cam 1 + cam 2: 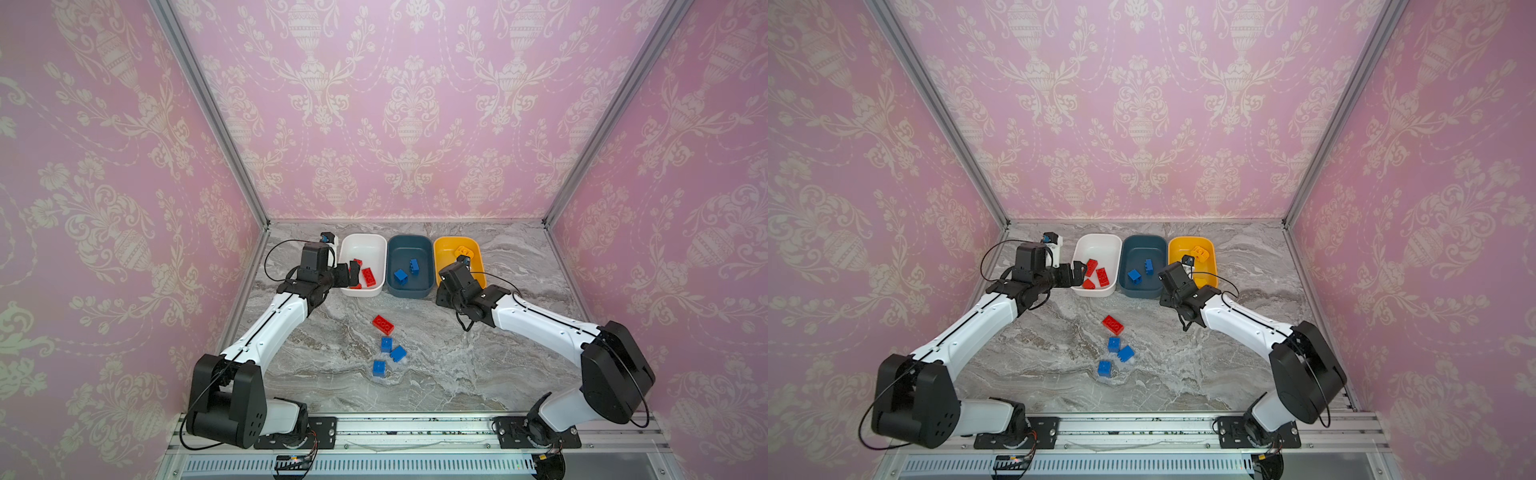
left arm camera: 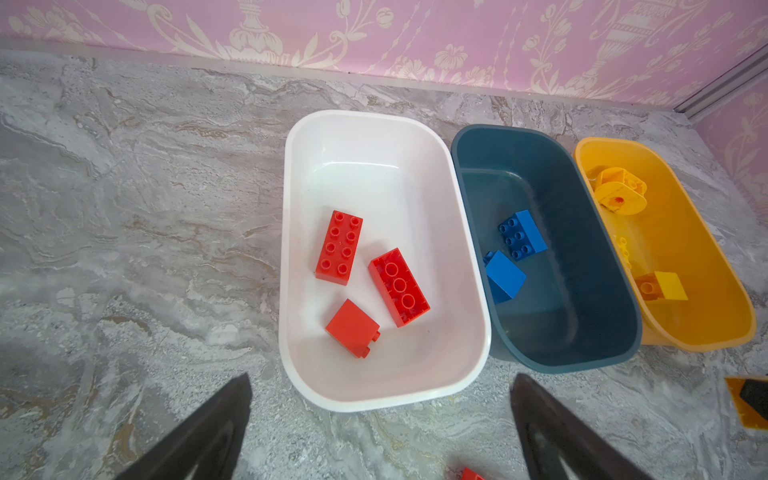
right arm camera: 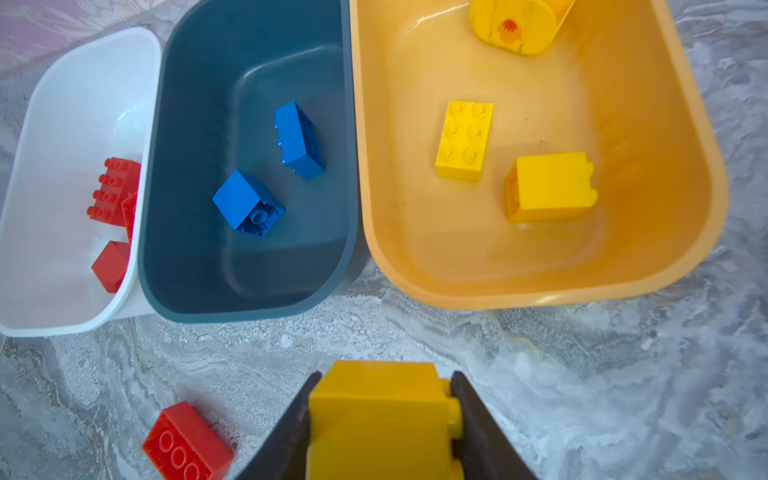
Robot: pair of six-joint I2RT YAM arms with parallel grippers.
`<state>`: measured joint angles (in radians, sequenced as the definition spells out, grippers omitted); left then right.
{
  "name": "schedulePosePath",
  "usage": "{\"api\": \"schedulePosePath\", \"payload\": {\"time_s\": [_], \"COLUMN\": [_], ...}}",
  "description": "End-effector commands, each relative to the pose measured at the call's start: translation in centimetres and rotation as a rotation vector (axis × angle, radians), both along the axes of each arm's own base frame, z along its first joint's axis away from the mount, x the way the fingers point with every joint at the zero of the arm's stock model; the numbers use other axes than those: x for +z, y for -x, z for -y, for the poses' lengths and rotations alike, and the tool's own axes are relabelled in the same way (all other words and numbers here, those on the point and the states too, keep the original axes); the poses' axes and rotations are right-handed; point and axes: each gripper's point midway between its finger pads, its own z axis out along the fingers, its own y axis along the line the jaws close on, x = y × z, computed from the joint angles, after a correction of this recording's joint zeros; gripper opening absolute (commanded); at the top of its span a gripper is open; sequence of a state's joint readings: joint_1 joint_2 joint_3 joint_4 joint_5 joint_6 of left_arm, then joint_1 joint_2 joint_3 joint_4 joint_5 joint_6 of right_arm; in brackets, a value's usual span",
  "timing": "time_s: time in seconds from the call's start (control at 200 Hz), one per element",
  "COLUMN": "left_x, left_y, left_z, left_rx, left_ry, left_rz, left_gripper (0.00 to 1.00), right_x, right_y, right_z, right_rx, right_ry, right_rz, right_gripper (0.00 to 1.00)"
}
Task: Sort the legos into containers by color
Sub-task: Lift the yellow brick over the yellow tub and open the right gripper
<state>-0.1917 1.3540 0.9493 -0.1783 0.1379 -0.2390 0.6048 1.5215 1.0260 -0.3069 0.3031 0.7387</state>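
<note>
The robot's left gripper should next go to the loose red brick near the blue bricks and close across the red brick's short ends (image 1: 383,325).
Three containers stand in a row at the back: white (image 1: 365,249), teal (image 1: 405,249) and yellow (image 1: 446,249). Three red legos (image 2: 338,247) lie in the white one, two blue legos (image 2: 521,235) in the teal one, and yellow legos (image 3: 463,141) in the yellow one. My left gripper (image 2: 381,378) is open and empty at the white container's near left corner. Just in front of the yellow container, my right gripper (image 3: 384,374) is shut on a yellow brick (image 3: 380,415). A red brick (image 1: 383,324) and three blue bricks (image 1: 386,344) lie loose mid-table.
The grey marble tabletop (image 1: 478,365) is closed in by pink patterned walls with metal corner posts (image 1: 552,216). A metal rail (image 1: 415,428) carrying both arm bases runs along the front edge. The loose bricks lie between the two arms.
</note>
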Motion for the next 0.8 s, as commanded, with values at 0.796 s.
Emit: {"api": "schedulePosePath", "payload": {"time_s": [0.796], "left_x": [-3.0], "left_y": [5.7], "left_z": [0.7], "left_rx": [-0.011], "left_ry": [0.152], "left_rz": [-0.103], "left_gripper": [0.99], "right_x": [-2.7], "right_y": [-11.7], "right_z": [8.8], "right_rx": [-0.106], "right_ry": [0.068], "right_rz": [-0.075], "right_gripper": [0.39]}}
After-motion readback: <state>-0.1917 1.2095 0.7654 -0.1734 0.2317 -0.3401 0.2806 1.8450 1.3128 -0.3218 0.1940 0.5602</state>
